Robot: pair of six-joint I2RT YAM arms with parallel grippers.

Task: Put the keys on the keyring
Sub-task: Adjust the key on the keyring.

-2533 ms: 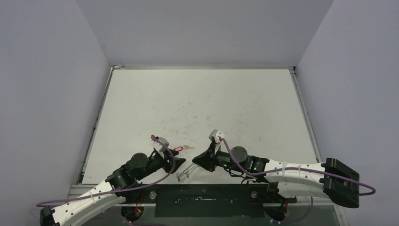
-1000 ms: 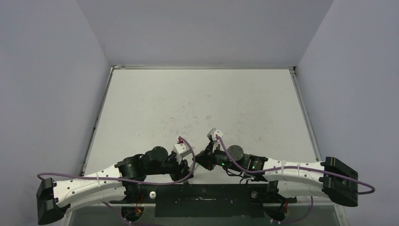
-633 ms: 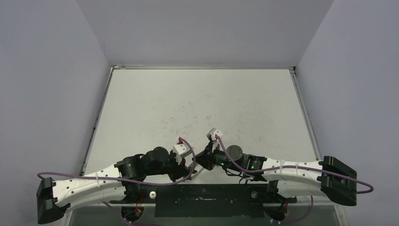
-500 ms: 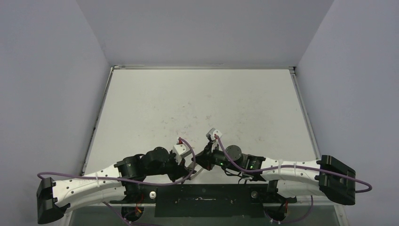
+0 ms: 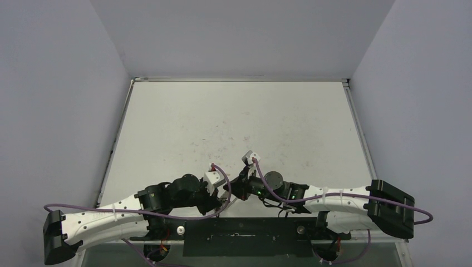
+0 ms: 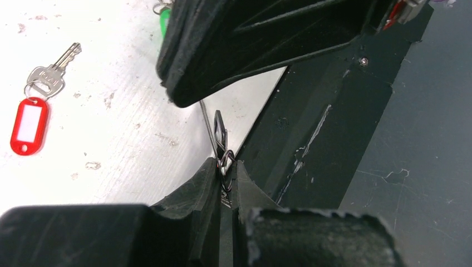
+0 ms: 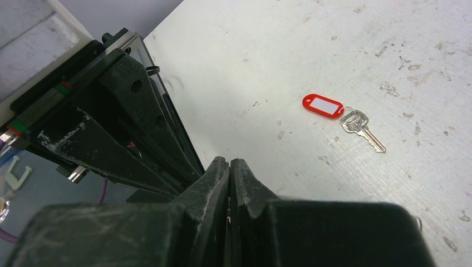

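My left gripper is holding the small rings at the end of the keyring, so it should open and take the keyring's middle [image 6: 203, 110] next to the tip of my right gripper.
In the left wrist view my left gripper [image 6: 224, 162] is shut on the small rings of the keyring [image 6: 215, 129]. Its flat metal plate, seen edge-on, runs up from there to the tip of my right gripper [image 6: 183, 92]. In its own view the right gripper [image 7: 229, 161] is pressed shut, with only a sliver of something between the pads. The key with the red tag [image 6: 28, 119] lies flat on the table, left of both grippers, and shows in the right wrist view as well [image 7: 323, 105]. A bit of the green tag [image 6: 164, 19] peeks out behind the right gripper. From above, both grippers meet near the table's front edge [image 5: 227, 199].
The black base plate [image 6: 323, 128] of the arms runs along the table's near edge, right beside the keyring. Purple cables loop over both wrists [image 5: 225, 183]. The white table [image 5: 239, 122] stretches away behind the grippers to grey walls.
My left gripper has closed on the keyring's rings. The right arm has drawn slightly left and toward the table's middle, its gripper staying shut.
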